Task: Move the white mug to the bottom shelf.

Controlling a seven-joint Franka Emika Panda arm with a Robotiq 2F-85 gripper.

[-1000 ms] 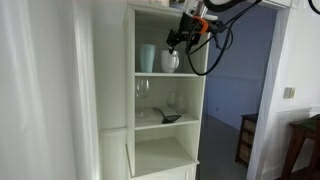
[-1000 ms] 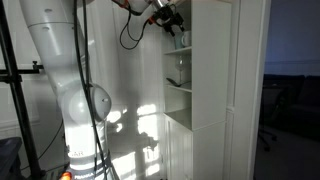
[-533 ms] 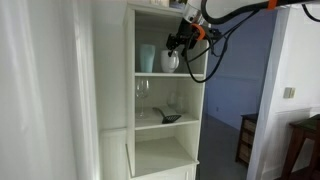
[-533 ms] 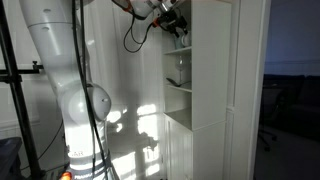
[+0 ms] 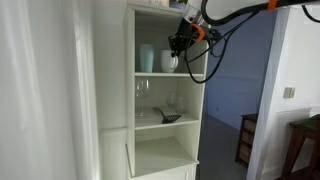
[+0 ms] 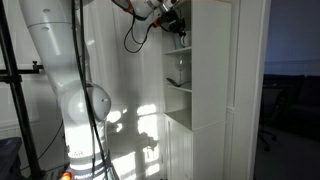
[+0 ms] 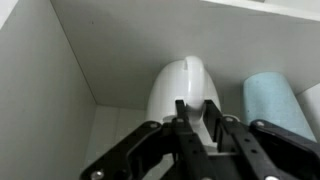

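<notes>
I can see the white mug standing back from the top shelf's front edge, so I need to take hold of the mug's handle [image 7: 196,80] again and draw the mug forward before I lift it out.
The white mug [image 7: 180,80] stands in the top cubby of the white shelving unit; in an exterior view the mug [image 5: 170,62] sits to the right of a pale blue-green tumbler [image 5: 147,58]. My gripper [image 7: 195,108] reaches into that cubby from above and in front, and its black fingers [image 7: 180,112] are shut on a narrow part of the mug's near side. The mug rests on the shelf board. In the wrist view the tumbler [image 7: 272,100] is just right of the mug. The bottom shelf [image 5: 160,165] is the lowest open cubby, two levels below.
The middle cubby holds clear wine glasses [image 5: 143,92] and a dark utensil [image 5: 170,118]. The cubby's side wall [image 7: 40,80] is close on the left of the mug. The robot's thick white arm [image 6: 70,90] stands beside the unit. A doorway and dark furniture [image 5: 300,140] lie to one side.
The jaws have closed from wide open onto the mug. The wrist has shifted slightly inward toward the cubby; the mug has not moved.
</notes>
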